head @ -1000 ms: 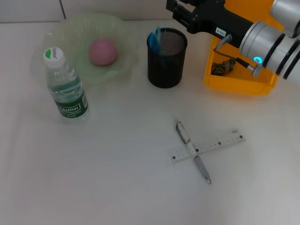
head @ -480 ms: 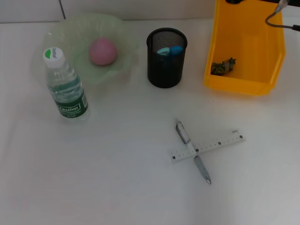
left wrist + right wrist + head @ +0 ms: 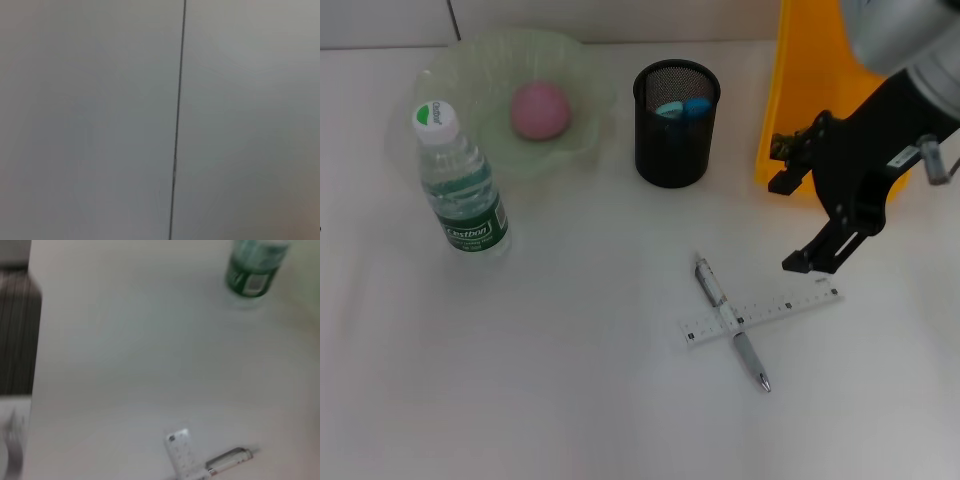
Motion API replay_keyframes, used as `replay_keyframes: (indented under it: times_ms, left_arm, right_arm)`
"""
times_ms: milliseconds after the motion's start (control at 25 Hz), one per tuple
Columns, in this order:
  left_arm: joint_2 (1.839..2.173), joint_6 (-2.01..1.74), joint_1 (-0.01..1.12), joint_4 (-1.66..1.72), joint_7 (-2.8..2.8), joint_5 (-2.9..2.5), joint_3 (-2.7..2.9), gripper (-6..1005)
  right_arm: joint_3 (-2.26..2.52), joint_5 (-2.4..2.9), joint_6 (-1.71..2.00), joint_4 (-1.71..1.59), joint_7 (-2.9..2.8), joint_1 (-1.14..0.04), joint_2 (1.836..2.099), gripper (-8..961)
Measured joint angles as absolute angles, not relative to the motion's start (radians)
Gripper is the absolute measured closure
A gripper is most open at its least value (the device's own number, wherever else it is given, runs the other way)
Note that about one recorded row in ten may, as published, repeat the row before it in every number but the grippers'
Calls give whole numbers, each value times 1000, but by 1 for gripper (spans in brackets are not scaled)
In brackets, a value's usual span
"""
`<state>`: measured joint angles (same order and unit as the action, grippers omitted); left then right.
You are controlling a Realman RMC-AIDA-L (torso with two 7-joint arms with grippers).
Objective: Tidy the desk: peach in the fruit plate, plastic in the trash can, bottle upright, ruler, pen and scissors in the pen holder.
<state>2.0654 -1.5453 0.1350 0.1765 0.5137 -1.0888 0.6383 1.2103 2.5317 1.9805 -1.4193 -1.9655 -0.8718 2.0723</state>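
Next, I move my right gripper to the white ruler's shorter end [image 3: 709,327] [image 3: 186,452], beside the spot where the silver pen crosses it, and close it there.
A pink peach [image 3: 540,110] lies in the pale green fruit plate [image 3: 455,75]. The bottle [image 3: 460,185] stands upright in front of the plate; it also shows in the right wrist view as bottle [image 3: 252,270]. Blue scissors handles [image 3: 682,107] stick up inside the black mesh pen holder [image 3: 676,140]. A white ruler [image 3: 765,311] and a silver pen [image 3: 730,322] lie crossed on the table, seen again as ruler [image 3: 181,455] and pen [image 3: 227,459]. My right gripper [image 3: 792,224] hangs open just above the ruler's right end, holding nothing. The plastic in the orange trash can is partly hidden behind the right arm. My left gripper is out of view.
The orange trash can [image 3: 810,60] stands at the back right, partly covered by my right arm. The left wrist view shows only a plain grey surface with a thin dark line [image 3: 177,120].
The right arm left the spot over the pen holder, passed out of view, and came down in front of the orange can, above the ruler. The scissors now rest in the holder.
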Motion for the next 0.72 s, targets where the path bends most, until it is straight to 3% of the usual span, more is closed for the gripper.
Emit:
replay_keyframes:
  times_ms: [720]
  left_arm:
    - [2067, -1544, 115, 193, 520, -1184, 644, 170]
  right_arm:
    - [1644, 2491, 1715, -1245, -1847, -873, 2088, 115]
